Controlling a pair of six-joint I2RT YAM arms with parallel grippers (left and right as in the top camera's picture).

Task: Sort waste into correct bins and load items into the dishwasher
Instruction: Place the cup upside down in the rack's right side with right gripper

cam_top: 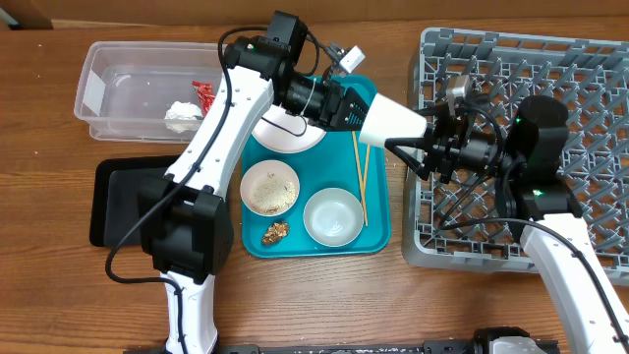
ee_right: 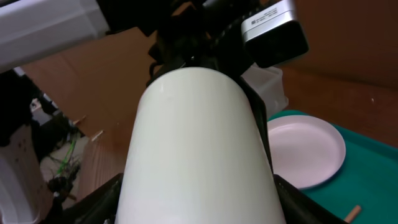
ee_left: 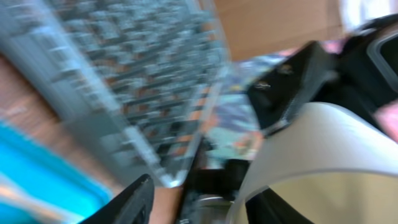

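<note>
Next, my right gripper lets go of the white cup in the grey dish rack's front corner (cam_top: 583, 212), far from the teal tray.
A white cup (cam_top: 393, 120) hangs on its side in the air between the teal tray and the grey dish rack (cam_top: 590, 59). My right gripper (cam_top: 425, 138) is shut on its narrow end. In the right wrist view the cup (ee_right: 199, 155) fills the gap between both fingers. My left gripper (cam_top: 346, 103) is at the cup's rim (ee_left: 323, 137) and looks open, one finger inside the cup and the other well clear. The white-pink plate (cam_top: 290, 136) (ee_right: 308, 152), a bowl with rice (cam_top: 269, 189), an empty bowl (cam_top: 332, 216), a brown scrap (cam_top: 275, 233) and chopsticks (cam_top: 360, 177) lie on the tray.
The clear tub (cam_top: 98, 88) at the back left holds the red wrapper (cam_top: 204, 93) and the tissue wad (cam_top: 182, 113). The black tray (cam_top: 113, 202) lies in front of it. The teal tray (cam_top: 378, 236) sits mid-table. The left arm spans above the plate.
</note>
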